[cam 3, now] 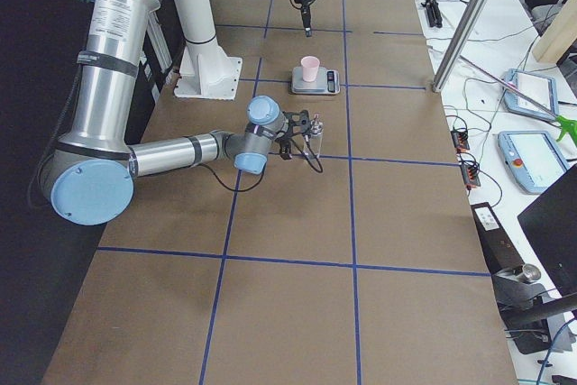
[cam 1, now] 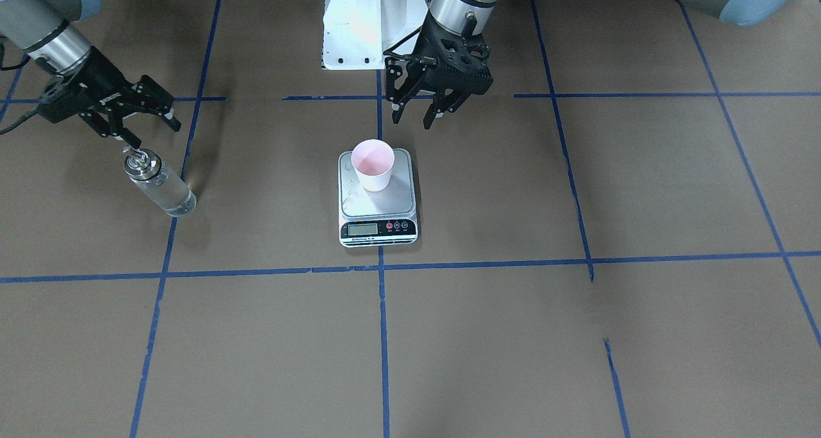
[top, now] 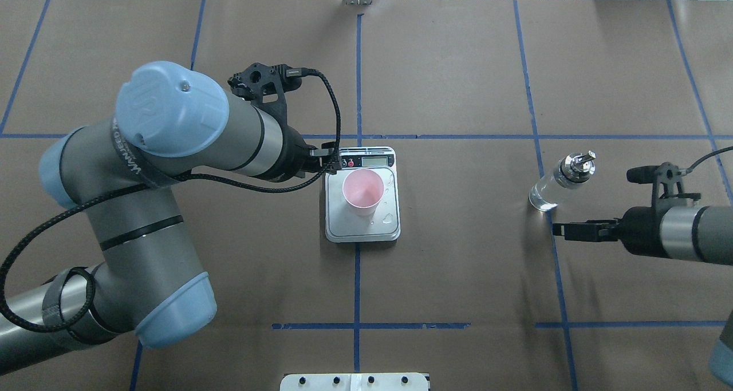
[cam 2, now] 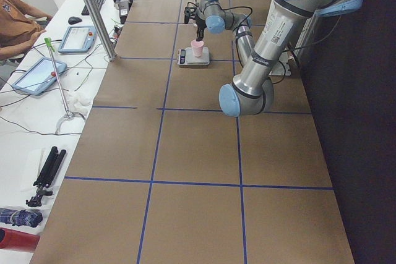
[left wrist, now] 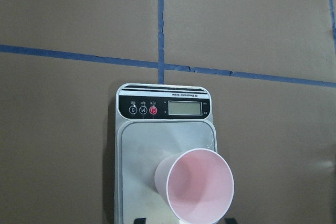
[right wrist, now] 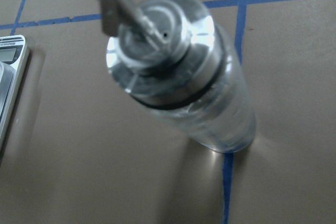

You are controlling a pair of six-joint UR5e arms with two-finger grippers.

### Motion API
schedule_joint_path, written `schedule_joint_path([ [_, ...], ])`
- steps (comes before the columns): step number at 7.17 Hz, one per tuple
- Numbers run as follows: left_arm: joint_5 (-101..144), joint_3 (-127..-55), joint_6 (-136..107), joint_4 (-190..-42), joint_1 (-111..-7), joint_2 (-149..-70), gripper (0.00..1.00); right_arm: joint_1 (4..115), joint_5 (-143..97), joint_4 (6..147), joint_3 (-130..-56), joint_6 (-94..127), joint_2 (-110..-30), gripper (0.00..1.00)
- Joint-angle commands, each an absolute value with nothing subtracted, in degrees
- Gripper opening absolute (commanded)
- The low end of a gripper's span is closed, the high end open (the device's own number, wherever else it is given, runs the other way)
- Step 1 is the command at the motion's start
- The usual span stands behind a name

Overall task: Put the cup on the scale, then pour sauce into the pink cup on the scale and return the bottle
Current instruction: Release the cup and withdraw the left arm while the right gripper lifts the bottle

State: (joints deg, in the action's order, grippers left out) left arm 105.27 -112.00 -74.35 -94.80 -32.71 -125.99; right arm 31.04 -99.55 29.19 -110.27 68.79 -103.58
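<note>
My right gripper should close on the middle of the bottle's glass body (cam 1: 168, 190) (right wrist: 219, 111), under the silver pourer cap.
The pale pink cup (cam 1: 372, 164) stands upright on the silver scale (cam 1: 399, 194), also in the overhead view (top: 362, 192) and the left wrist view (left wrist: 199, 187). My left gripper (cam 1: 414, 114) is open and empty, above and just behind the cup on the robot's side. The clear glass bottle (cam 1: 160, 185) with its silver pourer cap stands on the table apart from the scale, with clear sauce (cam 1: 172, 199) inside. My right gripper (cam 1: 151, 130) is open and empty, close by the bottle's cap on the robot's side. The right wrist view shows the bottle (right wrist: 184, 93) from above.
The white robot base (cam 1: 359, 27) stands behind the scale. Blue tape lines (cam 1: 382, 335) grid the brown table. A few drops lie on the scale platform (top: 389, 216). Desks with tablets (cam 2: 37, 75) and a person (cam 2: 15, 17) line the operators' side.
</note>
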Motion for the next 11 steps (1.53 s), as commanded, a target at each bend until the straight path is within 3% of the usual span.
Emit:
schedule_joint_path([
  [1, 105.2, -112.1, -69.1, -94.8, -37.0, -122.4, 0.58, 18.3, -73.6, 32.8, -112.9, 69.4, -103.7, 1.00],
  [5, 105.0, -110.6, -54.2, -97.6, -43.2, -115.6, 0.62, 11.3, -49.4, 41.8, -113.3, 85.1, -103.2, 1.00],
  [11, 105.0, -107.2, -53.0, -106.3, -43.8, -111.4, 0.63, 9.4, -35.7, 41.8, -103.6, 85.4, -97.7, 0.98],
])
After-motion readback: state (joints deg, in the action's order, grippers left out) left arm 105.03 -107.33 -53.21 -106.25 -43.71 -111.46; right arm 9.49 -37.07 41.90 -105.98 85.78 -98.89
